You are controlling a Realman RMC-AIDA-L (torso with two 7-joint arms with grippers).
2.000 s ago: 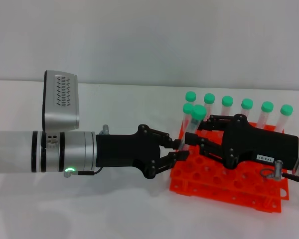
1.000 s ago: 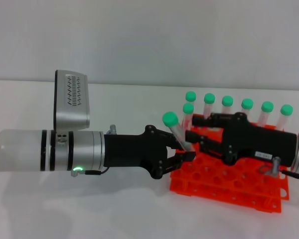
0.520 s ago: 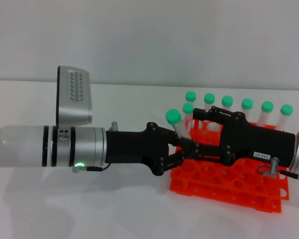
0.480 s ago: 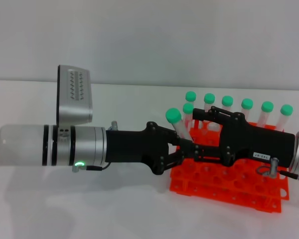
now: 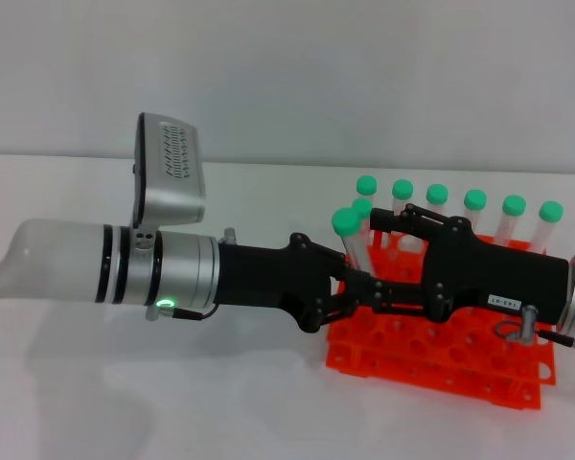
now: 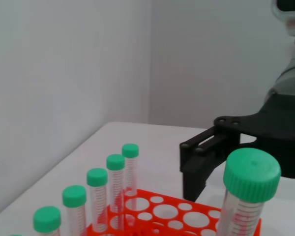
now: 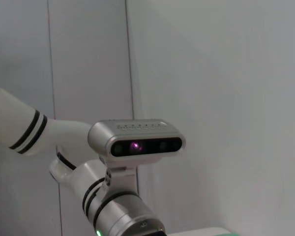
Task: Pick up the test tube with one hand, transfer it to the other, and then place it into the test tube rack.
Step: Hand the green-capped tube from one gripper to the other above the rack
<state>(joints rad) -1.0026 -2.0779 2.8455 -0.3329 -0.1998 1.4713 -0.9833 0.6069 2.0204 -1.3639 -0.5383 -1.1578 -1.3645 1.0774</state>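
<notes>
My right gripper will back off, as its lower finger is crowding my left gripper's fingers, and grasp the test tube just under its green cap [image 5: 356, 246].
The test tube [image 5: 351, 240], clear with a green cap, stands nearly upright over the left end of the orange-red test tube rack [image 5: 441, 359]. My left gripper [image 5: 355, 287], on the silver-white arm, is shut on its lower part. My labelled right gripper [image 5: 374, 254] reaches in from the right and is open, one finger above and one below, its tips just beside the tube. In the left wrist view the test tube [image 6: 250, 174] is close, with a black finger [image 6: 204, 155] of the right gripper behind it. The right wrist view does not show the tube.
Several green-capped tubes [image 5: 475, 203] stand in the rack's back row; they show again [image 6: 98, 189] over the rack [image 6: 152, 209] in the left wrist view. The right wrist view shows the left arm's camera housing [image 7: 136, 140] and a grey wall. White tabletop lies around the rack.
My left arm has pushed to the right with the test tube, which now stands more upright and nearer the right gripper's fingers. The right gripper's fingers have spread.
</notes>
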